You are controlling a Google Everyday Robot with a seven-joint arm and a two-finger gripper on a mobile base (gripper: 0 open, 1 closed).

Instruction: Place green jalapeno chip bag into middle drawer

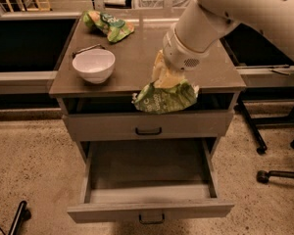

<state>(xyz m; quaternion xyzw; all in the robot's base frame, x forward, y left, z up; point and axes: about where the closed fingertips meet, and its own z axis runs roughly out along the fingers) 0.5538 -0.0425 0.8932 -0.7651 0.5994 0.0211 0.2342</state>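
Next, my gripper lets go of the green jalapeno chip bag at the back of the open middle drawer (180,155), toward the chair legs.
My gripper (164,78) is shut on the green jalapeno chip bag (165,98) and holds it by its top. The bag hangs in the air past the front edge of the cabinet top, in front of the upper drawer front. The middle drawer (149,168) is pulled open below it, with a bare grey floor and a small dark handle on its front. The white arm comes down from the top right and hides the gripper's upper part.
A white bowl (93,65) stands on the cabinet top (137,48) at the left. An orange-and-green bag (108,25) lies at the back left. The upper drawer front (148,126) is closed. Chair legs and castors (279,151) stand on the floor at the right.
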